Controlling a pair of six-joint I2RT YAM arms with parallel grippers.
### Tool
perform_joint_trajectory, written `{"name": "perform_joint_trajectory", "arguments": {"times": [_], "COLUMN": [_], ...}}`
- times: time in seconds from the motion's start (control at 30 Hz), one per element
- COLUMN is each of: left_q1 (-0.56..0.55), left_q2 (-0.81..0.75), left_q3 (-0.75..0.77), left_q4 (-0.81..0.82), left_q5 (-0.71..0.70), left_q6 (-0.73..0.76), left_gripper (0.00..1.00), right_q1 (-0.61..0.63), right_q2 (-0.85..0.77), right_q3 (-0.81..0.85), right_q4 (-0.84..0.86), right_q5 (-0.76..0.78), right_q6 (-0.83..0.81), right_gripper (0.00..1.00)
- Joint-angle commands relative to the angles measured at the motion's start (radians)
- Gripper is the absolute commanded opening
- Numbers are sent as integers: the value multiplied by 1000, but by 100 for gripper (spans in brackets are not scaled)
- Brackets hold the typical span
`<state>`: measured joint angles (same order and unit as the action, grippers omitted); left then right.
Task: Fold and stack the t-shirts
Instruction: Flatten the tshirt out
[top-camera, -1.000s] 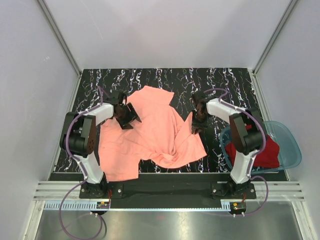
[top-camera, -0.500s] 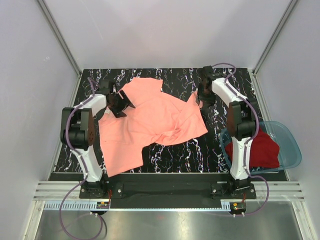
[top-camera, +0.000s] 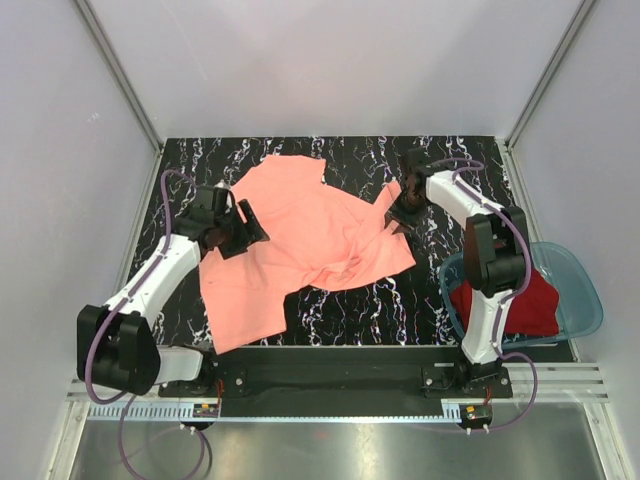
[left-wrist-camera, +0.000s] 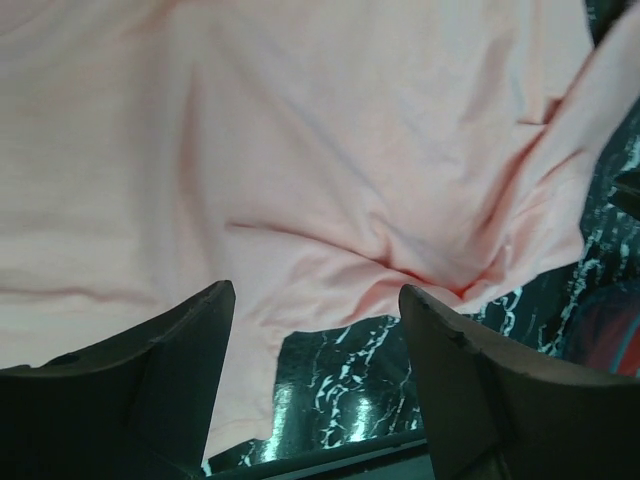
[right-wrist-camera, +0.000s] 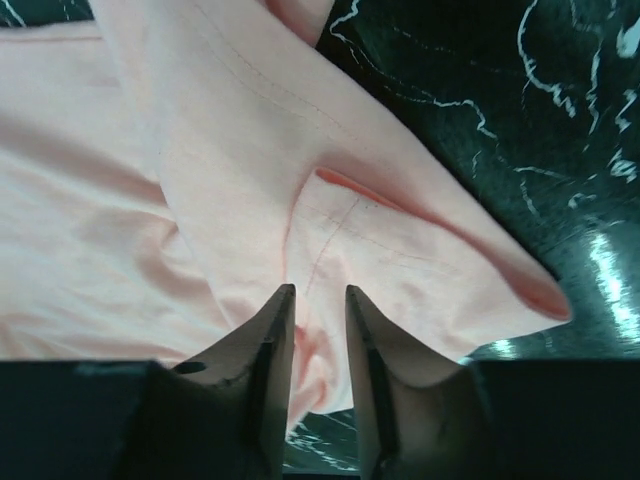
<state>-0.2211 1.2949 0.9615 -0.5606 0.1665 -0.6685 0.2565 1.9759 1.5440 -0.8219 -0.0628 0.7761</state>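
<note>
My right gripper will open, take the hem's edge (right-wrist-camera: 335, 181) and pull it toward the basin, because the salmon-pink t-shirt's hem is folded back on itself.
The salmon-pink t-shirt (top-camera: 300, 240) lies rumpled across the black marble table (top-camera: 440, 300), with a bunched crease near its middle. My left gripper (top-camera: 238, 228) hovers over the shirt's left edge. Its jaws stand wide open in the left wrist view (left-wrist-camera: 315, 292), with only cloth and table beneath. My right gripper (top-camera: 399, 213) is at the shirt's bottom hem. In the right wrist view (right-wrist-camera: 320, 292) its jaws are a narrow gap apart, straddling a raised fold of pink cloth (right-wrist-camera: 330, 250). The dark red t-shirt (top-camera: 525, 305) sits in the basin.
A translucent blue basin (top-camera: 585, 290) stands at the table's right edge, next to the right arm's base. Grey walls and metal frame posts enclose the table on three sides. A black rail runs along the near edge.
The pink shirt was dragged toward the far side of the table. The left arm's elbow swung out toward the near left. The right gripper went far, then came back slightly.
</note>
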Motion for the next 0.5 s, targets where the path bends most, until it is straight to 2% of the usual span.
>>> {"name": "perform_joint_trajectory", "arguments": {"times": [0.0, 0.07, 0.13, 0.27, 0.47], "left_q1": [2, 2, 2, 2, 3], "left_q2": [-14, -60, -101, -140, -175], "left_q3": [-30, -58, -87, -98, -132], "left_q4": [-33, -13, -7, -44, -58], "left_q5": [-49, -39, -33, -56, -39], "left_q6": [23, 7, -5, 9, 10], "left_gripper": [71, 70, 70, 70, 70], "right_q1": [21, 20, 20, 21, 18], "right_q2": [23, 35, 35, 55, 129], "right_q3": [24, 33, 16, 18, 54], "right_q4": [-17, -43, -25, -22, -26], "right_q5": [46, 101, 122, 135, 127], "right_q6": [253, 287, 313, 350, 387], "right_gripper": [32, 31, 35, 41, 44]}}
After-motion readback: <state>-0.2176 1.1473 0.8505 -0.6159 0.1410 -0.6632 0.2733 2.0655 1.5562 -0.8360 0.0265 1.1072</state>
